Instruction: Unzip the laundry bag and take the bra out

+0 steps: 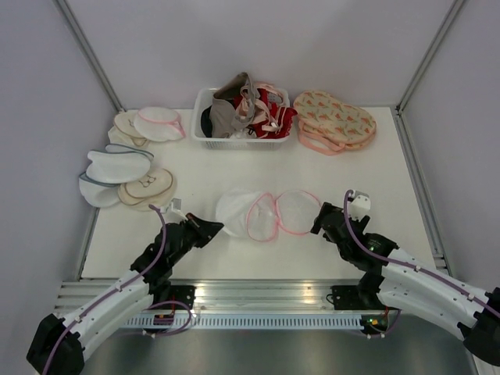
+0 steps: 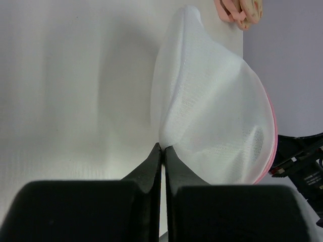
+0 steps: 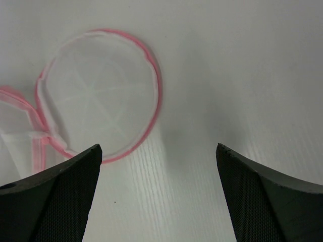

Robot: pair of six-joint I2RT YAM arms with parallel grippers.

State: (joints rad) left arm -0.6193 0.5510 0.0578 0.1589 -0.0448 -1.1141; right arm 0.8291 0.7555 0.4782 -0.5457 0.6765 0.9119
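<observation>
I will close my right gripper on the flap's pink trim (image 1: 313, 226) (image 3: 150, 130), at the outer near edge of the laundry bag, away from the white mesh dome.
The laundry bag (image 1: 250, 212) lies unzipped mid-table. Its white mesh dome is on the left, and its flat round flap with pink trim lies open on the right. My left gripper (image 1: 216, 228) sits at the dome's left edge. In the left wrist view it (image 2: 163, 147) is shut, with its tips pinching the mesh of the bag (image 2: 212, 116). My right gripper (image 1: 319, 219) is open and empty just right of the flap. The right wrist view shows this gripper (image 3: 158, 146) over bare table beside the flap (image 3: 98, 93). I cannot make out a bra inside the bag.
A white basket (image 1: 205, 129) of clothes stands at the back centre. Beige floral pouches (image 1: 336, 121) lie at the back right. White pouches with blue trim (image 1: 113, 168) and other pouches (image 1: 152, 123) lie on the left. The cell's walls close in both sides.
</observation>
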